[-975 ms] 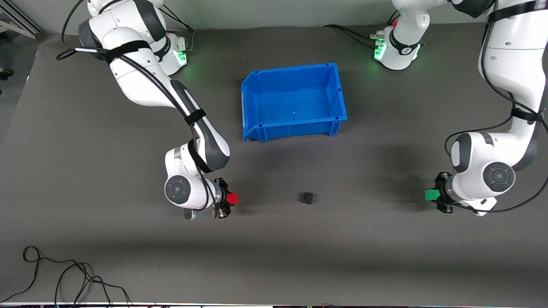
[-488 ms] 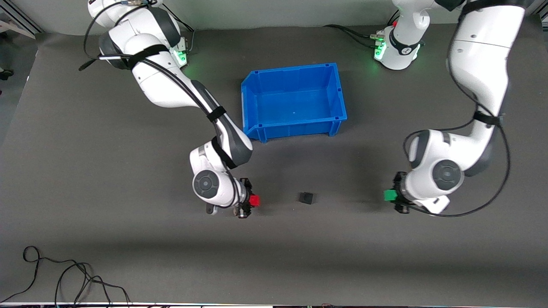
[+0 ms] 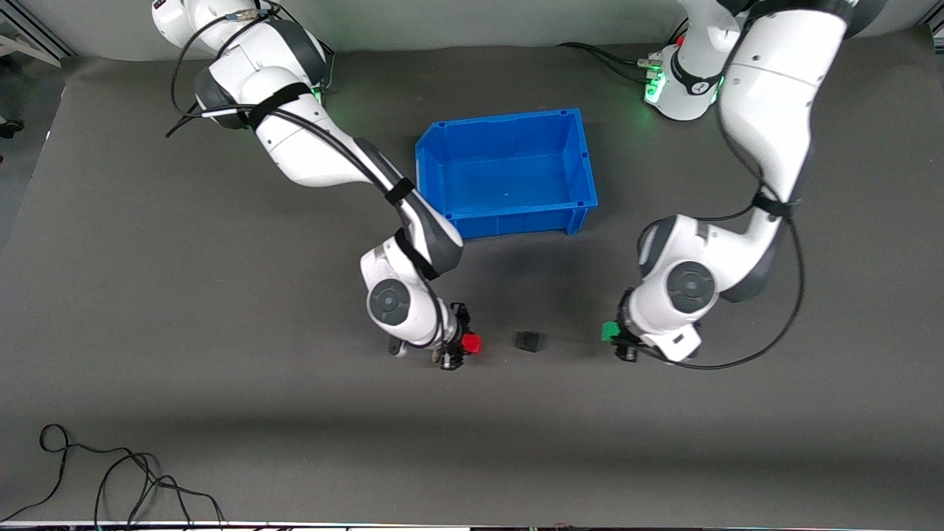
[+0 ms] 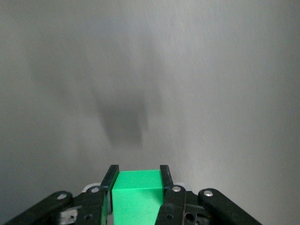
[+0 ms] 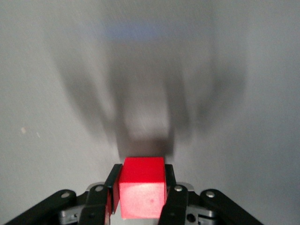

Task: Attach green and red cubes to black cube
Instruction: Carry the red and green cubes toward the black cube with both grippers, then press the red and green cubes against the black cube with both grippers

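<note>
My left gripper needs to release the green cube against the black cube's side [image 3: 546,344] that faces away from the red cube.
The black cube [image 3: 528,341] sits on the grey mat, nearer the front camera than the blue bin. My right gripper [image 3: 464,344] is shut on the red cube [image 3: 472,343], low over the mat beside the black cube, toward the right arm's end. The red cube also shows between the fingers in the right wrist view [image 5: 142,186]. My left gripper [image 3: 613,333] is shut on the green cube [image 3: 608,331], low over the mat beside the black cube, toward the left arm's end. The green cube shows in the left wrist view [image 4: 137,194]. The black cube shows in neither wrist view.
An empty blue bin [image 3: 582,164] stands at mid-table, farther from the front camera than the cubes. A black cable [image 3: 110,479] lies coiled near the front edge at the right arm's end.
Both arms have swung inward toward the black cube, each carrying its cube. The red and green cubes are now much closer to the black cube, which has not moved.
</note>
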